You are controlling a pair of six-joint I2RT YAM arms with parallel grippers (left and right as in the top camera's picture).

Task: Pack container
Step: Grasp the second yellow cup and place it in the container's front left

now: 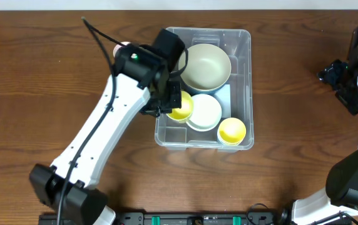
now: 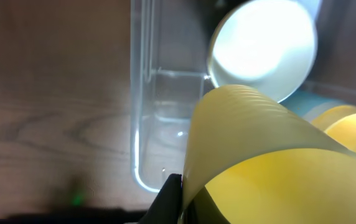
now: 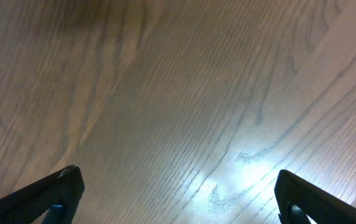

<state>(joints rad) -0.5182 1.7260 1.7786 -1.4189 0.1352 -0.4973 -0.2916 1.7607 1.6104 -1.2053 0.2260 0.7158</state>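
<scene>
The robot's left gripper should release its yellow cup in the bin's empty near corner (image 1: 174, 131) (image 2: 177, 146), next to the smaller pale bowl.
The container (image 1: 241, 39) is a clear rectangular bin at the table's middle. Inside lie a large pale green bowl (image 1: 205, 65), a smaller pale bowl (image 1: 204, 111) and a yellow cup (image 1: 231, 131). My left gripper (image 1: 169, 103) is above the bin's left side, shut on the rim of a second yellow cup (image 1: 182, 107). In the left wrist view that cup (image 2: 271, 155) fills the lower right, with one dark finger (image 2: 168, 199) pressed against its wall, the bin's clear wall (image 2: 142, 124) to its left and the pale bowl (image 2: 265, 50) above. My right gripper (image 1: 335, 75) is open.
The right gripper (image 3: 178, 193) hangs over bare brown wood far right of the bin, nothing between its fingers. The left arm (image 1: 104, 125) runs diagonally from the front left to the bin. A small pink thing (image 1: 121, 45) peeks out beside the left arm.
</scene>
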